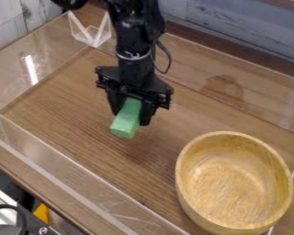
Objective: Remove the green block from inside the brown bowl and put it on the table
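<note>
The robot's gripper will release the green block on the open wood (125, 135) between the brown bowl and the clear front side.
The green block (126, 120) hangs clamped between the black fingers of my gripper (135, 112), its lower end close to the table (76, 119) near the middle. The gripper points straight down and is shut on the block's upper half. The brown bowl (233, 180) sits at the lower right, empty inside, well apart from the gripper. I cannot tell whether the block's bottom touches the wood.
Clear acrylic walls (39, 50) edge the tabletop on the left, front and back. A clear stand-like piece (91, 35) sits at the back behind the arm. Cables and dark gear (15, 220) lie outside the front-left wall.
</note>
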{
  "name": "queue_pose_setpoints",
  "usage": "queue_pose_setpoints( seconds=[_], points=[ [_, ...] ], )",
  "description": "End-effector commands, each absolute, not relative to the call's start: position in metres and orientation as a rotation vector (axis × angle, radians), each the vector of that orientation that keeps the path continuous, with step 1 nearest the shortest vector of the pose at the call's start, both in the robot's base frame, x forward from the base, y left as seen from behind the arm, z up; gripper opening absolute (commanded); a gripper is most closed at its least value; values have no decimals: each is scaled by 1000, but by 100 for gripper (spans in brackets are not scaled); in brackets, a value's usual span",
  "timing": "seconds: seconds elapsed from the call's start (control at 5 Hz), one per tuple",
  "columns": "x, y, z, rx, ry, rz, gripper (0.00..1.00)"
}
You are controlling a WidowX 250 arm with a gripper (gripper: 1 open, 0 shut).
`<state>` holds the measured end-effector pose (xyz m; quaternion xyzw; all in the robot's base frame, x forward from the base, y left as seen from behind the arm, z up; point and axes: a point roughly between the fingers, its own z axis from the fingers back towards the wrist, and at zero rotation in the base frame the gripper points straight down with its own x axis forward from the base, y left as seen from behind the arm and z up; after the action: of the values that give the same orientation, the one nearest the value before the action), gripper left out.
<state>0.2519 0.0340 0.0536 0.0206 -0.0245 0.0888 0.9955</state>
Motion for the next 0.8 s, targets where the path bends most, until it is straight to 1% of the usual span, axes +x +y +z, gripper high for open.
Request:
queue_pose_setpoints(
  seconds=[0.0,0.4,0.6],
  points=[
    [257,47,51,46,-82,173,0],
    [253,26,39,27,-84,136,0],
    [253,26,56,15,-89,35,0]
  ],
)
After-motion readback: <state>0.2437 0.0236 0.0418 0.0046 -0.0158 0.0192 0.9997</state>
